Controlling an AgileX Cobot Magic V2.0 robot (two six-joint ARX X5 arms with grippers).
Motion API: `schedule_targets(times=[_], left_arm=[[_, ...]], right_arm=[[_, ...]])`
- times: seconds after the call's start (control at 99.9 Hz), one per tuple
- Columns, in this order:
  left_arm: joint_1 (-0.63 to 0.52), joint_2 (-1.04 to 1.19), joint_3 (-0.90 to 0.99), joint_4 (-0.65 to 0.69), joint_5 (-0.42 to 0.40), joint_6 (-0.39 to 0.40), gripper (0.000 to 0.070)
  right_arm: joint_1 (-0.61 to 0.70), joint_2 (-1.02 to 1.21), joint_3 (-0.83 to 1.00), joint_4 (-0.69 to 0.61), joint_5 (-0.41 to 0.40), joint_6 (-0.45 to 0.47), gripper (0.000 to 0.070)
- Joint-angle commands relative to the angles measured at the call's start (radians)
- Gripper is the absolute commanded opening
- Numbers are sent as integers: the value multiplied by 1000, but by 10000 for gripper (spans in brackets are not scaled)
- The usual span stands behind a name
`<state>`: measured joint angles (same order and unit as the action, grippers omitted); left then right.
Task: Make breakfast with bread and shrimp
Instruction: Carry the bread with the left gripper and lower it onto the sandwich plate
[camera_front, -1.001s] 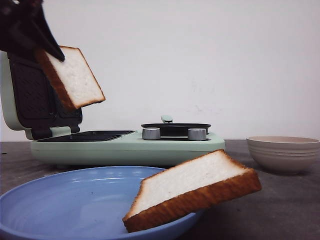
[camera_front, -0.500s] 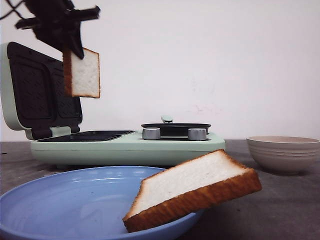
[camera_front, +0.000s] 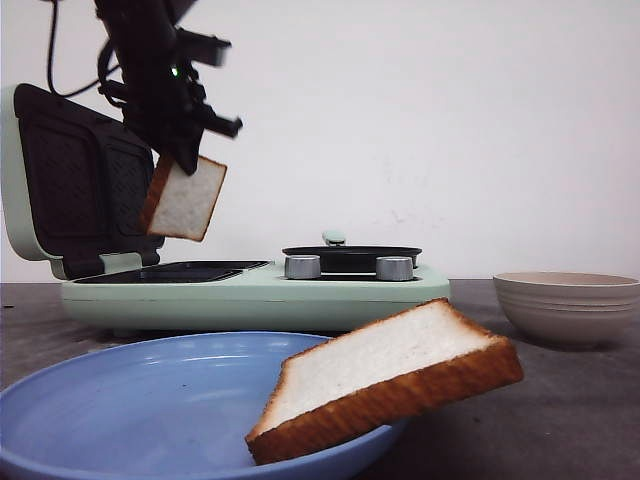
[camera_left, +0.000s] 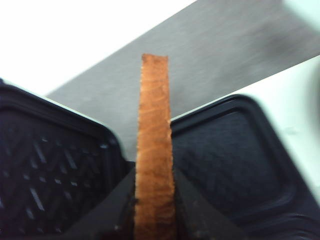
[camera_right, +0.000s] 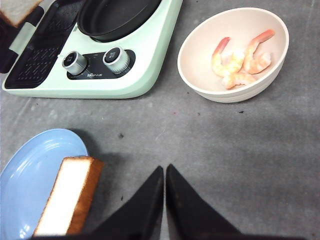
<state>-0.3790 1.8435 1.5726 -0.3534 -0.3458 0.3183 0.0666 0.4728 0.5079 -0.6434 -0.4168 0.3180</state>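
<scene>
My left gripper will release the slice of bread on the lower grill plate of the mint-green sandwich maker (camera_front: 195, 263) (camera_left: 219, 167).
My left gripper (camera_front: 170, 160) is shut on one slice of bread (camera_front: 186, 202), which hangs tilted above the lower grill plate (camera_front: 175, 272) of the mint-green sandwich maker. In the left wrist view the slice's brown crust (camera_left: 154, 145) stands edge-on between the fingers of the left gripper (camera_left: 154, 175). A second slice of bread (camera_front: 385, 375) leans on the rim of the blue plate (camera_front: 130, 400). Several shrimp (camera_right: 240, 60) lie in the beige bowl (camera_right: 240, 95); the front view hides them. My right gripper (camera_right: 164, 170) is shut and empty, above the grey table beside the plate's slice of bread (camera_right: 67, 195).
The sandwich maker's lid (camera_front: 70, 190) stands open at the back left. A small black pan (camera_front: 350, 255) sits on its right half behind two knobs (camera_front: 302, 267). The beige bowl (camera_front: 567, 305) stands at the right. The blue plate (camera_right: 30, 170) fills the near left.
My left gripper has carried its bread slice rightward and down, from high by the lid to just above the lower grill plate. The slice has turned. Nothing else has moved.
</scene>
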Motion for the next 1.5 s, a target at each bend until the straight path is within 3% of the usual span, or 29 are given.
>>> schedule_targets(times=[0.0,0.36,0.86,1.491], left_arm=[[-10,34,37,27,-32,69,6],[-21,58,37,92,-54,90,6],[-27,84,37,90,-126,100,6],[-47,133,37,84,-146,100,6]], right_arm=[[3,2,12,11,-3,-12,0],[3,2,12,11,-3,-12,0],[3,2,12,11,-4,-12,0],[3,2,12,11,-6,-12,0]])
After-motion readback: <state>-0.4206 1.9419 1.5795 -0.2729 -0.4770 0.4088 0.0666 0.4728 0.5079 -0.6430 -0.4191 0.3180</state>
